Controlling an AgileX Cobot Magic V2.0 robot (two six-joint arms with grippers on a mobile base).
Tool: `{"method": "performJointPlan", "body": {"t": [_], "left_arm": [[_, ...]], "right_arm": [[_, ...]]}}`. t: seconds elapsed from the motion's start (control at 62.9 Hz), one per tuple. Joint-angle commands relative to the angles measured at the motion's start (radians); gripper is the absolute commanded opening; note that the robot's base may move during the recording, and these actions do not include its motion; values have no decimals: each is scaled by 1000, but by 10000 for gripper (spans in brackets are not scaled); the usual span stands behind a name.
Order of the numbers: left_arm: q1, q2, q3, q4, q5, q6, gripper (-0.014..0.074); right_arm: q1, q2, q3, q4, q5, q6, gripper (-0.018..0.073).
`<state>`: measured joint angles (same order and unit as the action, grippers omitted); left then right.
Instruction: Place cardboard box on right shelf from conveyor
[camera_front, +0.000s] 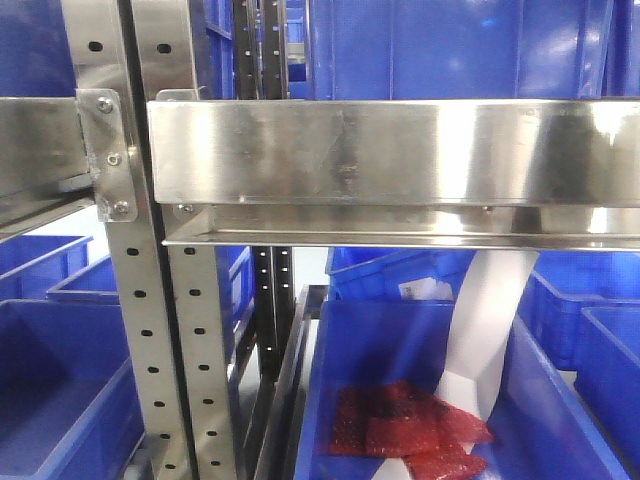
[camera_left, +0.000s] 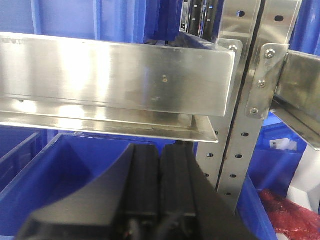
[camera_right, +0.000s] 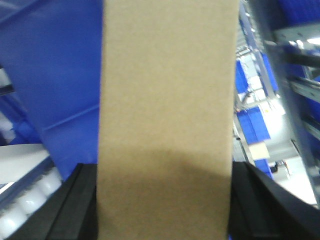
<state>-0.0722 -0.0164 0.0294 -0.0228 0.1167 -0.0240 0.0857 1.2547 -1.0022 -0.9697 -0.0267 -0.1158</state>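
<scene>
Next, I release the cardboard box from my right gripper behind the wide steel front rail (camera_front: 525, 80), away from the uprights with holes.
The plain tan cardboard box (camera_right: 167, 90) fills the middle of the right wrist view, and my right gripper (camera_right: 164, 200) is shut on it, a black finger (camera_right: 80, 200) pressed against each side. The box does not show in the front view. The right shelf (camera_front: 400, 150) is a shiny steel rack shelf with a wide front rail, spanning the front view; in the left wrist view only its end (camera_left: 300, 95) shows. My left gripper (camera_left: 160, 152) is shut and holds nothing, just below the neighbouring left shelf (camera_left: 115, 75). The conveyor shows at the lower left of the right wrist view.
Perforated steel uprights (camera_front: 130, 300) separate the two shelves. Blue bins stand above and below them; the bin (camera_front: 560, 420) under the right shelf holds red packets (camera_front: 410, 430) and a white strip (camera_front: 490, 330). The conveyor's white rollers (camera_right: 25, 205) and a blue bin wall (camera_right: 55, 85) lie left of the box.
</scene>
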Motion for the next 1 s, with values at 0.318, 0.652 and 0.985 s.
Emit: {"method": "performJointPlan", "body": {"t": [0.318, 0.652, 0.985], "left_arm": [[-1, -8, 10, 1, -86, -5, -116], [-1, -8, 10, 1, -86, -5, -116], [-1, -8, 10, 1, -86, -5, -116]], "right_arm": [[91, 4, 27, -82, -1, -7, 55], [91, 8, 68, -181, 27, -7, 55], [94, 67, 68, -203, 8, -7, 55]]}}
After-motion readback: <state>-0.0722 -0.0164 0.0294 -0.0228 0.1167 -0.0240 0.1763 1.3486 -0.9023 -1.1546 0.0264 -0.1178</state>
